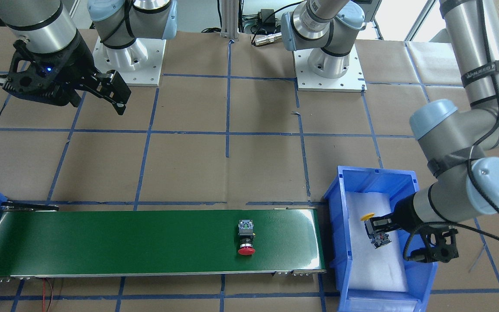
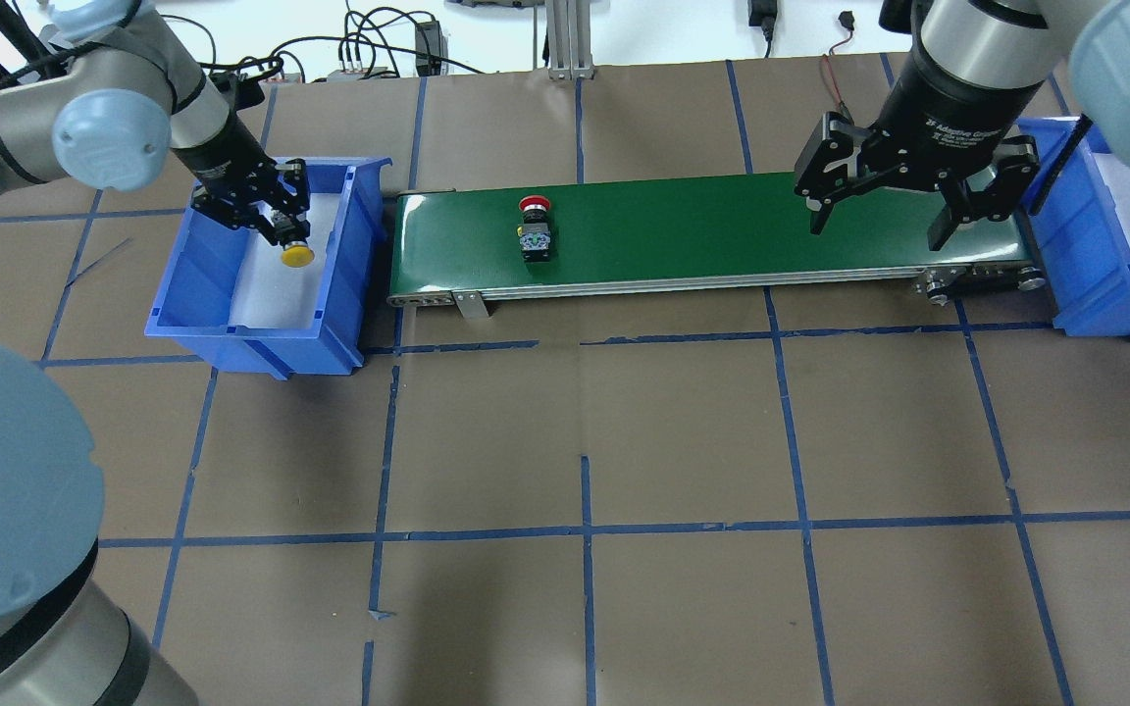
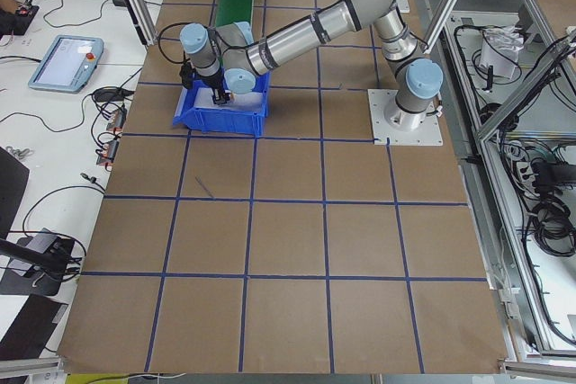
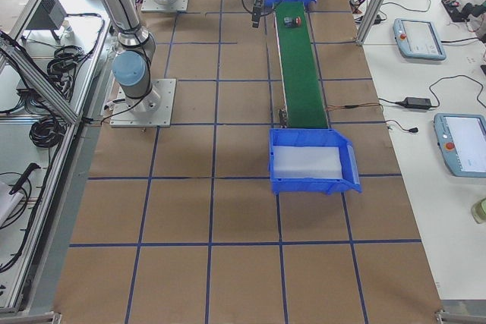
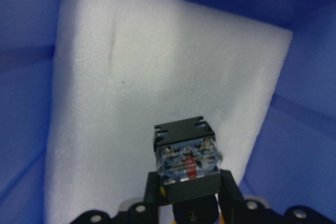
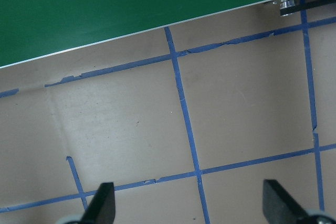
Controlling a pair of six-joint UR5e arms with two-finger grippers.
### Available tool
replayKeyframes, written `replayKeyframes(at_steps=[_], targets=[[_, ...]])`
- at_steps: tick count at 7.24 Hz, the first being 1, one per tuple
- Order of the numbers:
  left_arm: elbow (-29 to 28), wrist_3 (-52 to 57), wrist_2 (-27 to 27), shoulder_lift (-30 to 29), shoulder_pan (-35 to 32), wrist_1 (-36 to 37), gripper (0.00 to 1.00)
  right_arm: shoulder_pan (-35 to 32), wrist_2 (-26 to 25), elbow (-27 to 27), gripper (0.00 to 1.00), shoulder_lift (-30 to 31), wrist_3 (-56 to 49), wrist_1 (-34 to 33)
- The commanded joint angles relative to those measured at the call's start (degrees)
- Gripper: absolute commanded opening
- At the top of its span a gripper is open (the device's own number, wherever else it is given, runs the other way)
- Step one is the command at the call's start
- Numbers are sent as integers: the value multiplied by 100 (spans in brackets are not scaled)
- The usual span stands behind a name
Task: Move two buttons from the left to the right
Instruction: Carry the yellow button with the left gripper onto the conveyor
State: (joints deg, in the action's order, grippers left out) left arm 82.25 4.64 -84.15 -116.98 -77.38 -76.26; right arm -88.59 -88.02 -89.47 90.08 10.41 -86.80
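My left gripper places the yellow button next on the green conveyor belt (image 1: 290, 245) between the red button and the nearer blue bin.
The yellow button (image 2: 296, 256) is gripped by its black barrel in my left gripper (image 2: 276, 224), inside the left blue bin (image 2: 231, 335) just above its white foam. In the left wrist view the button's grey-blue contact block (image 5: 186, 162) stands between the fingers. It also shows in the front view (image 1: 377, 234). The red button (image 2: 535, 230) lies on its side on the green conveyor belt (image 2: 722, 226), near the belt's right end in the front view (image 1: 246, 237). My right gripper (image 2: 877, 233) is open and empty above the belt's right part.
A second blue bin (image 2: 1104, 314) with white foam stands at the belt's right end. The table is brown paper with blue tape lines (image 2: 585, 534). The right wrist view shows the belt edge (image 6: 131, 30) and bare paper below the gripper.
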Motion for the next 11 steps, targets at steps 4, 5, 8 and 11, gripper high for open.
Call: replayKeyframes(at_steps=[4, 5, 8, 11], targets=[[-24, 2, -48, 235, -1582, 523, 15, 0, -5, 0, 100, 1, -4, -3], [-138, -7, -171, -285, -1779, 1325, 15, 9, -5, 0, 100, -8, -13, 5], [-200, 72, -339, -624, -1851, 1045, 19, 9, -13, -9, 100, -8, -22, -3], [-192, 28, -365, -642, -1895, 764, 66, 9, -5, -9, 100, -8, -13, -3]])
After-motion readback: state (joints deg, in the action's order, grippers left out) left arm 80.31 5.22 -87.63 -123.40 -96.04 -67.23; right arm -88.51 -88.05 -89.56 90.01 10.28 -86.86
